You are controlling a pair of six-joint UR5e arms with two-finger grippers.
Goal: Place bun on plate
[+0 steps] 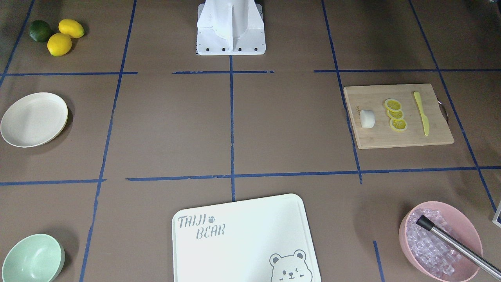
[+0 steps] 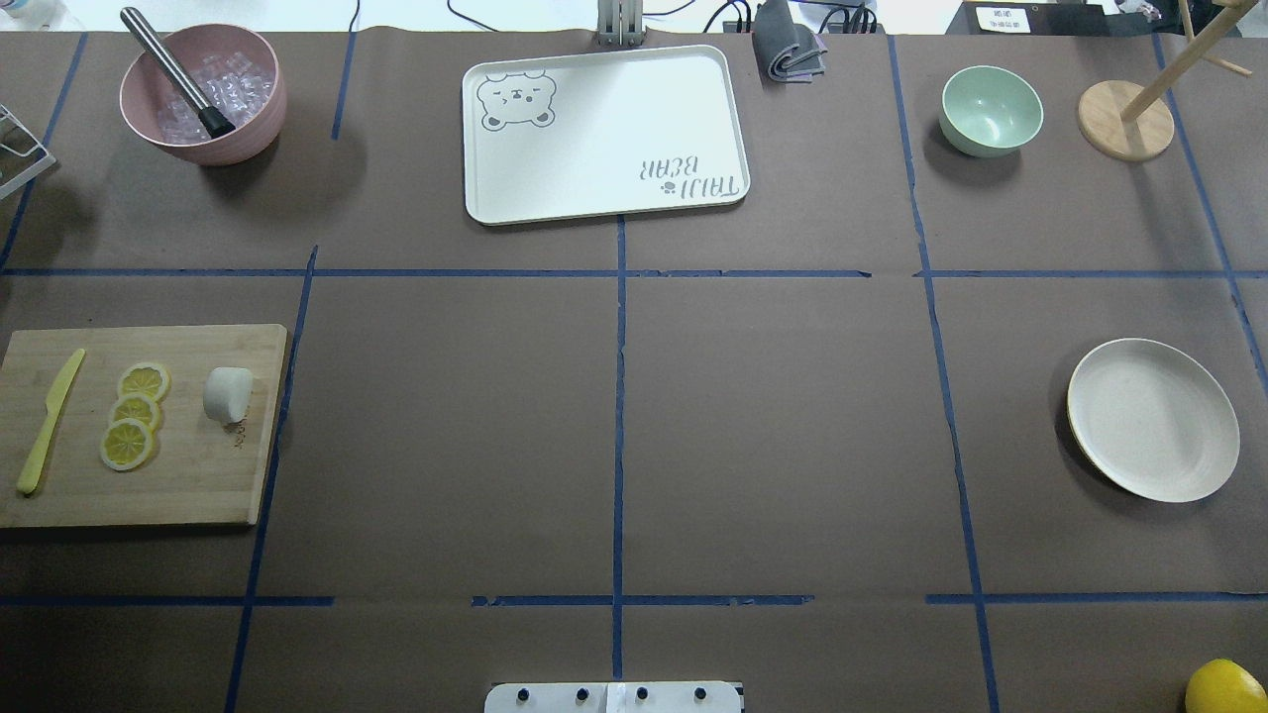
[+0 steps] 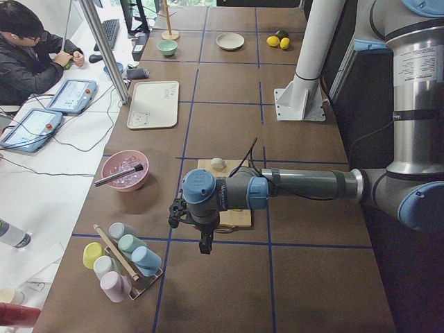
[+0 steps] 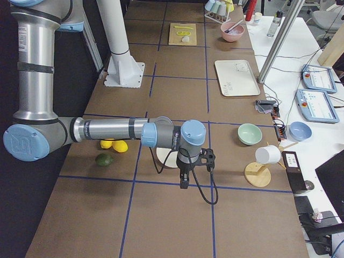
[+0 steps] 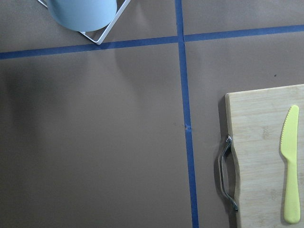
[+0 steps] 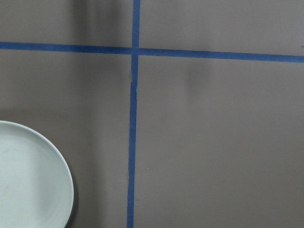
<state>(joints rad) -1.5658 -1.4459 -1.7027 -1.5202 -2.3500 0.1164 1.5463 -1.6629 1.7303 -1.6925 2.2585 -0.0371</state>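
Note:
My right gripper will grip the cream plate at its outer rim [image 1: 2,121] [image 6: 73,192], on the side farthest from the wooden cutting board.
The white bun [image 2: 227,394] [image 1: 367,118] lies on a wooden cutting board [image 2: 198,475] at the table's left side, beside the lemon slices. At the far right side sits the cream plate [image 2: 1152,418] [image 1: 33,119], with nothing on it. My left gripper [image 3: 206,243] hangs above the table beyond the board's outer end, away from the bun [image 3: 218,164]. My right gripper [image 4: 184,183] hangs just outside the plate [image 4: 164,157], whose rim [image 6: 28,175] shows in the right wrist view. Both grippers appear only in the side views, so I cannot tell whether they are open or shut.
Three lemon slices [image 2: 134,414] and a yellow knife [image 2: 48,421] share the board. A pink bowl of ice [image 2: 203,94], a bear-printed board [image 2: 604,134] and a mint bowl [image 2: 991,109] line the far edge. A cup rack [image 3: 121,260] stands near the left gripper. A person [image 3: 28,52] sits at the side desk.

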